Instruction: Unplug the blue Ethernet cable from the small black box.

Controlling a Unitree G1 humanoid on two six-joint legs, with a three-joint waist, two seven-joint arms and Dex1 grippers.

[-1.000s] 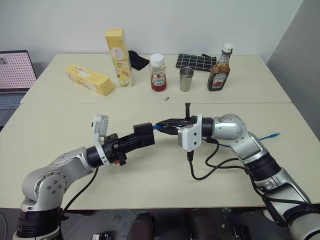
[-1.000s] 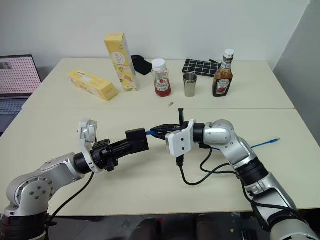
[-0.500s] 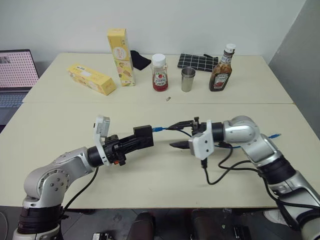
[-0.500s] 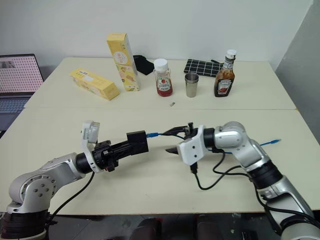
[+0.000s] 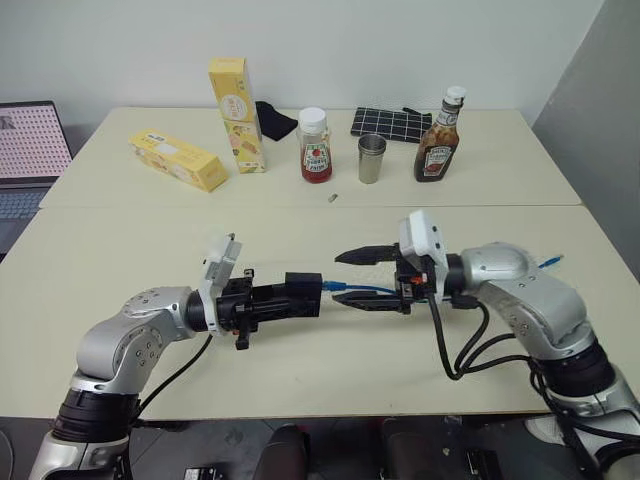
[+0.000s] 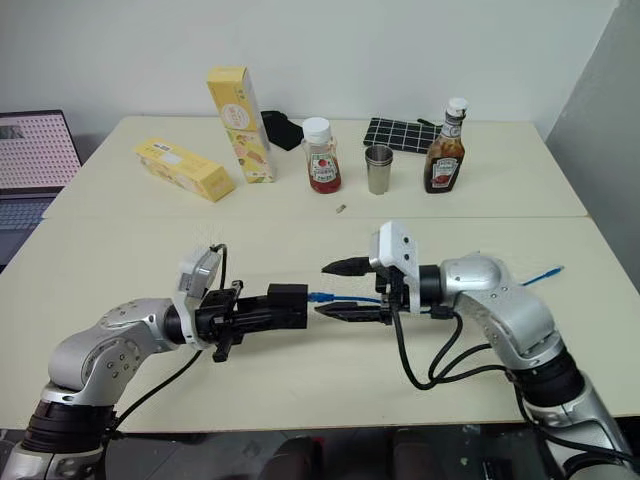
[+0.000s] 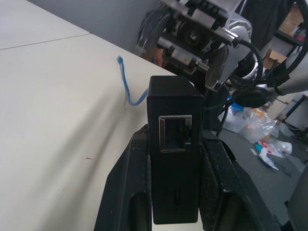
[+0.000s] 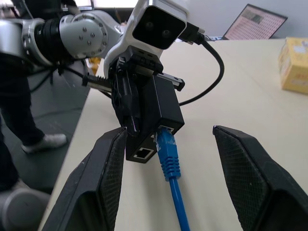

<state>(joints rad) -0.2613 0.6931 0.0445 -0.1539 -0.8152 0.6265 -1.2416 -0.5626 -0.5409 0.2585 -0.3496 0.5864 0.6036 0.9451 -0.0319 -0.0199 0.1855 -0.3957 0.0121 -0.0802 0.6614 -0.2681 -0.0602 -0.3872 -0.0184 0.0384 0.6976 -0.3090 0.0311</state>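
The blue Ethernet cable is inside my right gripper's fingers behind its plug, so next I move them forward and close on the plug point(image 5: 333, 286) before pulling it out.
My left gripper point(image 5: 296, 299) is shut on the small black box point(image 5: 303, 295), holding it level above the table, with an empty port point(image 7: 175, 134) showing in the left wrist view. The blue Ethernet cable point(image 5: 372, 291) has its plug point(image 8: 166, 146) against the box's end face. From there it runs right, between the fingers of my right gripper point(image 5: 352, 279), and its far end point(image 5: 548, 262) lies on the table. My right gripper is open, one finger point(image 5: 362, 254) on the far side of the cable and the other on the near side, touching neither cable nor box.
Along the table's far side stand an upright yellow carton point(image 5: 234, 110), a lying yellow carton point(image 5: 178, 160), a ketchup jar point(image 5: 315, 145), a metal cup point(image 5: 372, 158), a sauce bottle point(image 5: 438, 135) and a black grid cloth point(image 5: 392, 122). A laptop point(image 5: 30, 150) sits far left.
My right gripper opened and let go of the plug, rolled so its fingers lie level, one behind the other, and drew back to the right. The box stays gripped and has turned.
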